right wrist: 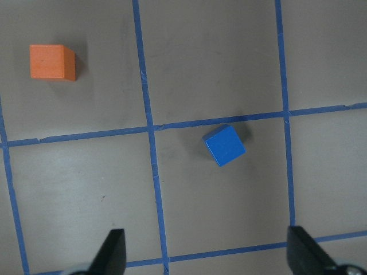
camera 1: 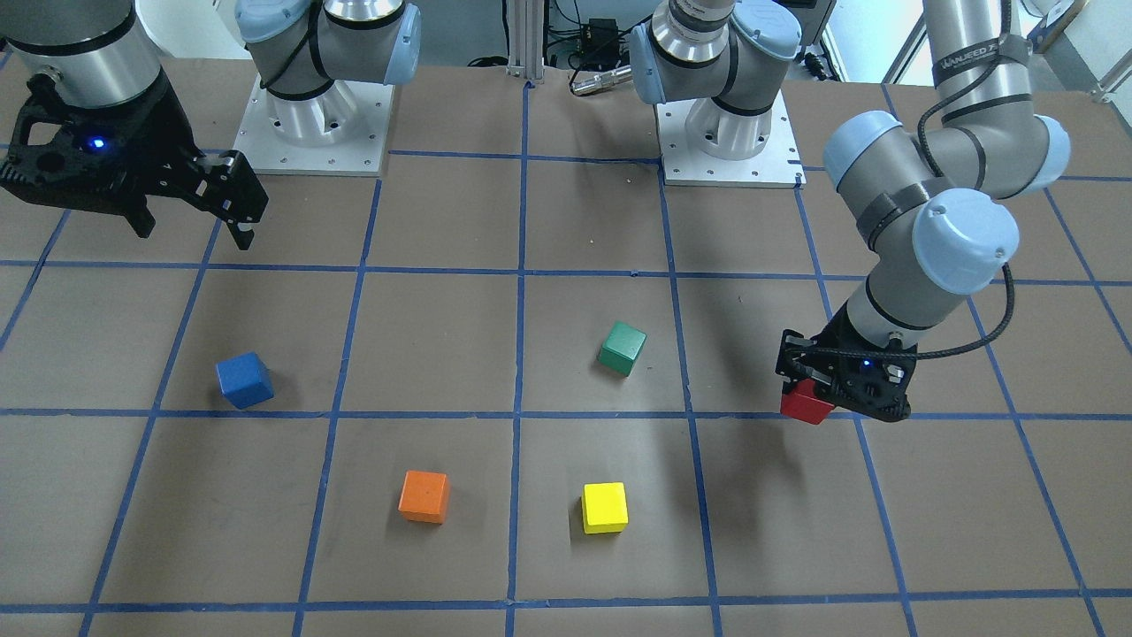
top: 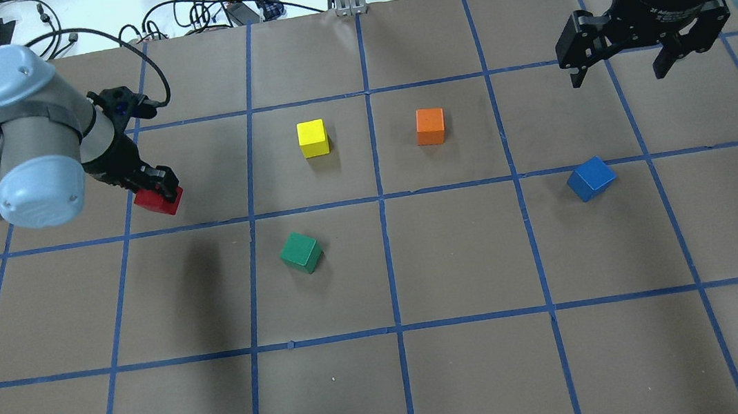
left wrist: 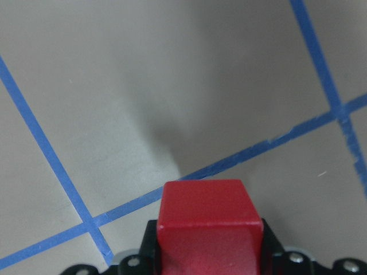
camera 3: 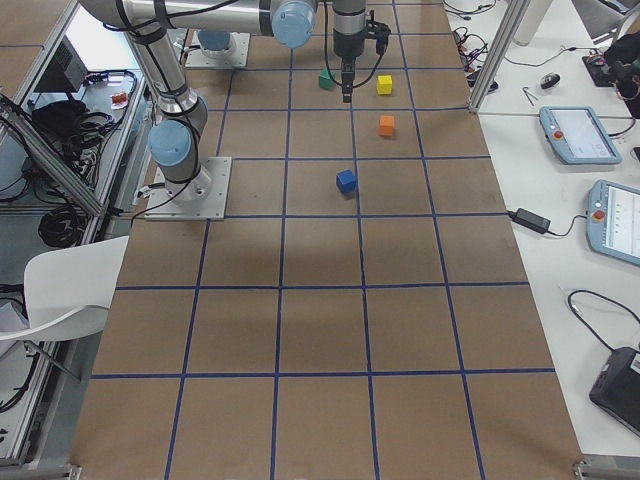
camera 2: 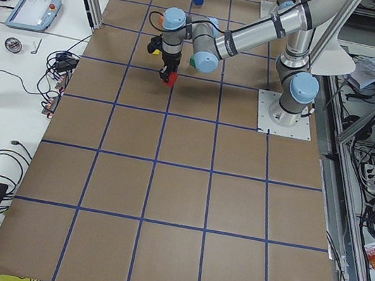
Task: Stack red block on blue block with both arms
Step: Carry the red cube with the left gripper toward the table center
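I need to use my left gripper to set the red block down on the tape crossing (camera 1: 511, 414) between the green cube and the orange cube.
My left gripper (top: 158, 189) is shut on the red block (top: 160, 202) and holds it above the table, as the shadow below it shows. The red block fills the bottom of the left wrist view (left wrist: 209, 220) and shows in the front view (camera 1: 805, 405) under the left gripper (camera 1: 818, 389). The blue block (top: 591, 178) sits alone on the table on the left side in the front view (camera 1: 244, 379), and also shows in the right wrist view (right wrist: 225, 145). My right gripper (top: 623, 70) is open and empty, high above the table behind the blue block; it also shows in the front view (camera 1: 199, 226).
A green cube (top: 300, 252), a yellow cube (top: 312, 138) and an orange cube (top: 430, 126) sit between the two task blocks. The brown table (top: 472, 376) carries a blue tape grid. Both arm bases (camera 1: 730, 133) stand at the robot's edge.
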### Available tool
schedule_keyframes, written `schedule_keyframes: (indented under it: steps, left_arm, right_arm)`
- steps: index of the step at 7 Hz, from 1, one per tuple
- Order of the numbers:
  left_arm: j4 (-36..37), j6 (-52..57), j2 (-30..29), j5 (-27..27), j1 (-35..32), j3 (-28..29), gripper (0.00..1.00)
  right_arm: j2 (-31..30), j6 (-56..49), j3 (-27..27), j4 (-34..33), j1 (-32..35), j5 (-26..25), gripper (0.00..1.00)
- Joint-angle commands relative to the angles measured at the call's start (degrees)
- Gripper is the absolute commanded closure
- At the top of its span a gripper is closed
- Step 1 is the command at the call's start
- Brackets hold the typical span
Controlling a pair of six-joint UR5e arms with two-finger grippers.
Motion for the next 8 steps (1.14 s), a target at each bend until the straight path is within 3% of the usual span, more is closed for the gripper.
schedule_keyframes:
  steps: [1,2,4,5,8]
  left_arm:
    - [-6.6,-18.7,-2.2,-2.6,-9.1,9.1,1.00]
    - [-5.8,-29.3,-3.5,-2.7,-15.9,9.5,1.00]
    - [-0.3,-37.2,-6.2,-2.2,-25.0,9.3,1.00]
    - [0.5,-44.3,-7.9,-2.5,-28.2,8.6,1.00]
    - [4.6,-48.6,-13.7,-1.6,-33.1,8.5,1.00]
  right_arm:
    - [0.1,-0.1,0.6,0.3,-0.1,-1.3,0.00]
    - [0.0,-0.1,0.1,0.5,-0.1,-1.4,0.00]
    - [-0.1,0.2,-0.8,0.4,0.1,-1.3,0.00]
    - [-0.2,0.5,-0.7,0.7,0.2,-1.3,0.00]
    - [0.0,0.7,-0.1,1.1,0.2,-1.3,0.00]
